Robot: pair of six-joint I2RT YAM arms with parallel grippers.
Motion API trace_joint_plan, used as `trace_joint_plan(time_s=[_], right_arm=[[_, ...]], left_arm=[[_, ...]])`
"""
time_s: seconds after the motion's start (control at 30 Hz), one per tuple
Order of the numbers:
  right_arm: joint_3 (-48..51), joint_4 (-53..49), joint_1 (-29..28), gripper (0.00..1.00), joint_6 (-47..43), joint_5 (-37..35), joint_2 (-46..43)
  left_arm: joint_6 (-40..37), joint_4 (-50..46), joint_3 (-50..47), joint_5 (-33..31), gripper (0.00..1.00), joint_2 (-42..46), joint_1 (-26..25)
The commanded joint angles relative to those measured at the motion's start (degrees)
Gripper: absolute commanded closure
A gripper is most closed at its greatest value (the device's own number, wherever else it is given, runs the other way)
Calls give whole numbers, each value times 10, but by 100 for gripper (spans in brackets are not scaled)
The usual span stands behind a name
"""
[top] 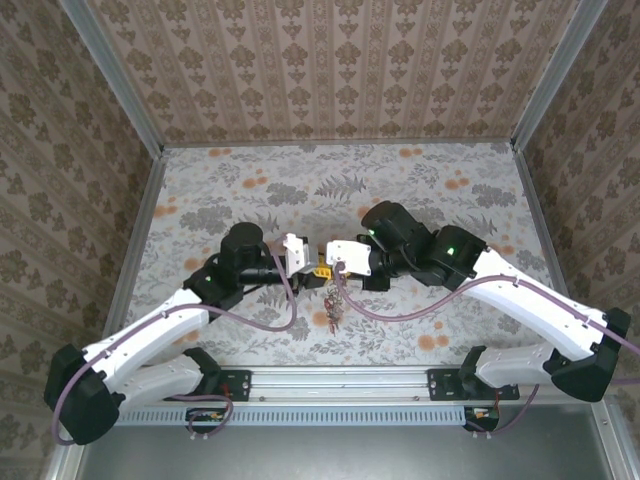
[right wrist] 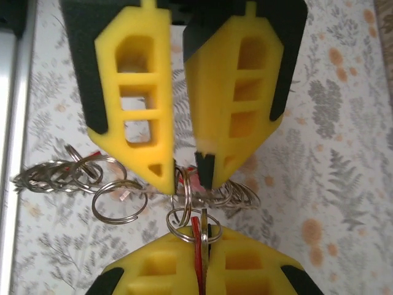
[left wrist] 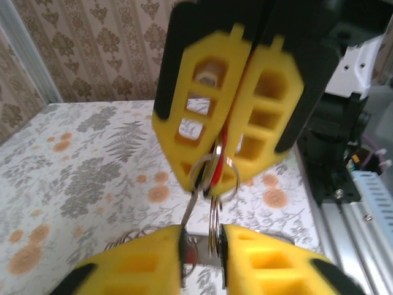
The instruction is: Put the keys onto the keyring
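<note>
I should release the keys, now over the middle of the table, from my right gripper on the floral tabletop (top: pixel 400 274) beneath its own black wrist.
My two grippers meet tip to tip over the middle of the table. The right gripper (right wrist: pixel 202 236) is shut on the keys (right wrist: pixel 198 246), a red one pressed against a metal one. A thin silver split ring (right wrist: pixel 178 230) runs through the key heads. The left gripper (right wrist: pixel 184 178) faces it, jaws nearly together around (right wrist: pixel 186 184) a wire split ring, but not gripping it. In the left wrist view that wire split ring (left wrist: pixel 214 236) stands between my left gripper's (left wrist: pixel 202 236) yellow fingers, linked to the ring at the keys (left wrist: pixel 222 153). More rings (top: pixel 333 305) dangle below the grippers.
Several loose split rings hang above the floral tabletop under the grippers: one single ring (right wrist: pixel 116 200), a cluster to its left (right wrist: pixel 55 175) and another cluster to the right (right wrist: pixel 239 193). Patterned walls enclose the table. A metal rail (top: pixel 340 380) runs along the near edge.
</note>
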State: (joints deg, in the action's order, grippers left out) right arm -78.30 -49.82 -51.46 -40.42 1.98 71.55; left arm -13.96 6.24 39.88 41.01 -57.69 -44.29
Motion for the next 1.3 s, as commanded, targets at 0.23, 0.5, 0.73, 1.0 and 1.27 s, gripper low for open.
trace_joint_plan(time_s=[0.23, 0.5, 0.73, 1.0, 1.27], right_arm=[[-133, -56, -3, 100, -160, -97, 54], [-187, 18, -15, 100, -86, -66, 132], [-190, 162, -34, 100, 20, -11, 211], [-148, 337, -30, 100, 170, -13, 277], [4, 341, 35, 100, 146, 3, 263]], left_arm=[[88, -29, 4, -122, 39, 75, 88], [238, -223, 26, -305, 0, 166, 235], [337, -342, 40, -313, 0, 140, 388], [315, -313, 16, -278, 0, 123, 432], [283, -244, -30, -222, 0, 118, 430]])
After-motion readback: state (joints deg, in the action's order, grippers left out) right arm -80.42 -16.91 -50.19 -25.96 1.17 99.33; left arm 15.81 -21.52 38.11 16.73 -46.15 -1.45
